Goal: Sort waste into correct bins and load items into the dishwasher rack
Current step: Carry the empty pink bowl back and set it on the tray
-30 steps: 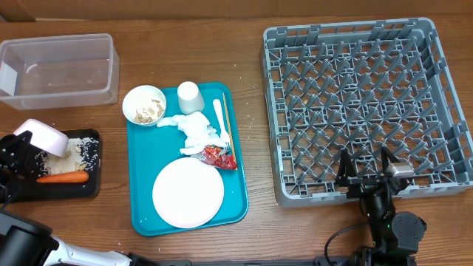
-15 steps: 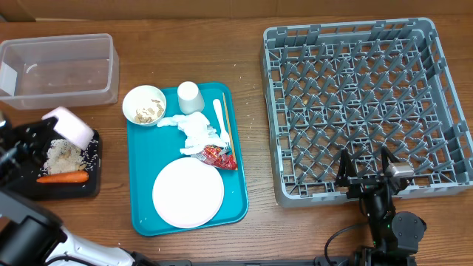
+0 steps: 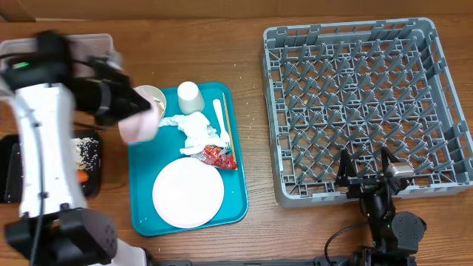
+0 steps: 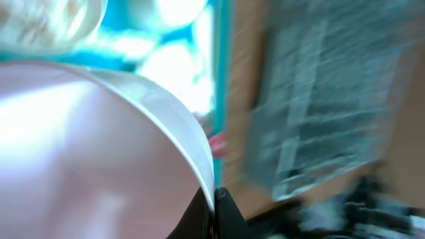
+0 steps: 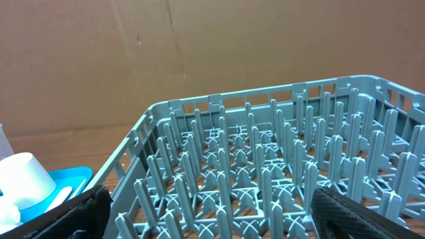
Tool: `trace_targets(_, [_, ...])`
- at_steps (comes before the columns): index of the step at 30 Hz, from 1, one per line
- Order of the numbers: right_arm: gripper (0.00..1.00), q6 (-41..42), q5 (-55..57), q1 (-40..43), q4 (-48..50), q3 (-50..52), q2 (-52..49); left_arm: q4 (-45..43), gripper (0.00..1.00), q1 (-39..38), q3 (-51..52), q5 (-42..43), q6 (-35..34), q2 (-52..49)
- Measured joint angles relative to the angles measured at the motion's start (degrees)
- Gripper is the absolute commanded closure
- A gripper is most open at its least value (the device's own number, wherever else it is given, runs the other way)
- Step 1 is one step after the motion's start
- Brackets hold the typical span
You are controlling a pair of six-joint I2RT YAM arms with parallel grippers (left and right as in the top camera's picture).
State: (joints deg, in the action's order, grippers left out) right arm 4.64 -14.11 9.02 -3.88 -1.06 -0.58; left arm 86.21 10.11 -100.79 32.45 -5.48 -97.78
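I should use my left gripper to set down and release the pale pink bowl on the teal tray [image 3: 152,145] between the white bowl and the plate. The pink bowl is now held above the tray's edge.
My left gripper [image 3: 127,114] is shut on the rim of a pale pink bowl [image 3: 139,127] and holds it above the left edge of the teal tray [image 3: 236,199]. In the blurred left wrist view the bowl [image 4: 86,146] fills the lower left of the frame, its rim pinched between my jaws [image 4: 216,206]. A white bowl of beige scraps [image 3: 153,98], a white cup [image 3: 190,97], tissue [image 3: 198,131], a red wrapper [image 3: 216,155], a fork [image 3: 218,114], a chopstick [image 3: 226,125] and a plate [image 3: 188,192] lie on the tray. My right gripper [image 3: 365,171] is open at the front edge of the grey rack [image 3: 362,96].
The black tray [image 3: 92,185] at left holds rice [image 3: 89,150] and a carrot [image 3: 82,177], partly hidden by my left arm. The clear tub [image 3: 103,43] is mostly hidden behind that arm. The right wrist view shows the rack's pegs [image 5: 265,166] and the cup [image 5: 23,179].
My left arm swung up and right from the black tray to the teal tray's left edge, carrying the pink bowl. The right arm has not moved.
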Motion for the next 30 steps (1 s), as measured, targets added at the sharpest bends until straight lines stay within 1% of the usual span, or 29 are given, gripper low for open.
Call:
trace_targets(3, [0.00, 0.0, 0.0, 0.0, 0.0, 0.0, 0.0, 0.3, 0.96, -8.9, 0.3, -12.4, -5.9, -0.5])
trace_targets(6, [0.00, 0.0, 0.0, 0.0, 0.0, 0.0, 0.0, -0.3, 0.96, -15.8, 1.1, -22.4, -11.3, -0.9])
trace_targets(8, [0.00, 0.0, 0.0, 0.0, 0.0, 0.0, 0.0, -0.5, 0.96, -18.6, 1.8, -27.9, -14.3, -1.3])
trace_targets(11, [0.00, 0.0, 0.0, 0.0, 0.0, 0.0, 0.0, -2.0, 0.96, -19.5, 3.0, -32.6, -16.9, -1.7])
trace_targets(17, [0.00, 0.0, 0.0, 0.0, 0.0, 0.0, 0.0, -7.1, 0.96, -19.4, 7.3, -36.3, -19.8, -1.8])
trace_targets(30, [0.00, 0.0, 0.0, 0.0, 0.0, 0.0, 0.0, -23.7, 0.96, -19.4, 22.6, -34.6, -21.2, -2.3])
